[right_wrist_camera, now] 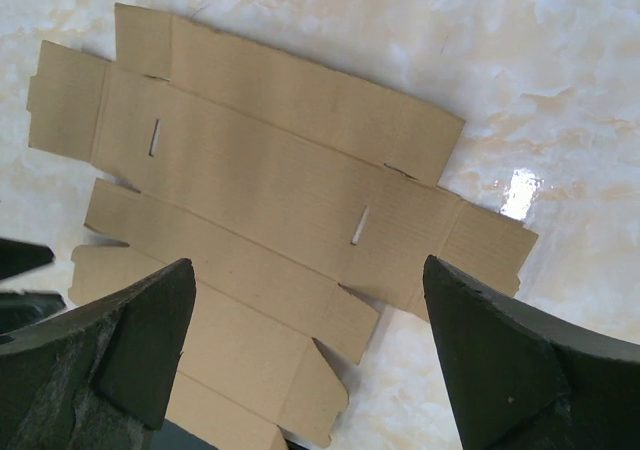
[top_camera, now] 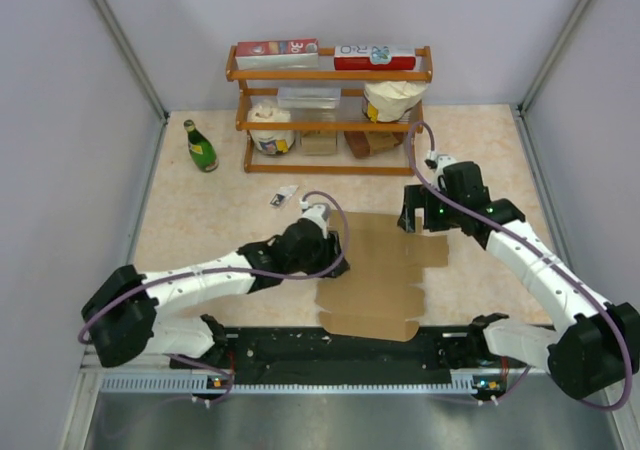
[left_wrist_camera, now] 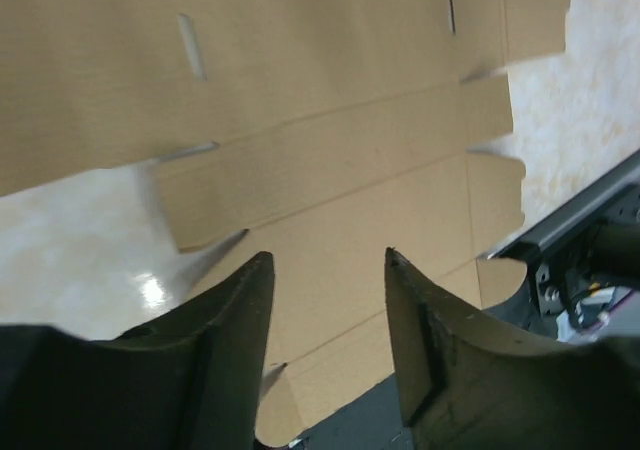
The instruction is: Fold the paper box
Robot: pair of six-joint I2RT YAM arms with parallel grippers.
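Next, I bring my right gripper shut on the middle of the long far flap [top_camera: 375,216] [right_wrist_camera: 315,70] of the paper box, the flap that is nearest to the wooden shelf.
The paper box [top_camera: 385,270] is a flat, unfolded brown cardboard sheet with flaps and slots, lying on the marbled table in front of the arm bases. My left gripper [top_camera: 325,240] hovers over the sheet's left edge. In the left wrist view, that gripper [left_wrist_camera: 328,260] is open above the paper box [left_wrist_camera: 330,160] with nothing between its fingers. My right gripper [top_camera: 425,220] hangs over the sheet's far right corner. The right wrist view shows it [right_wrist_camera: 310,270] wide open above the paper box [right_wrist_camera: 260,180], holding nothing.
A wooden shelf [top_camera: 330,110] at the back carries red-and-white cartons, white tubs and small brown blocks. A green bottle [top_camera: 200,146] stands to its left. A small packet [top_camera: 284,196] lies near the left wrist. The black rail [top_camera: 340,350] runs along the near edge.
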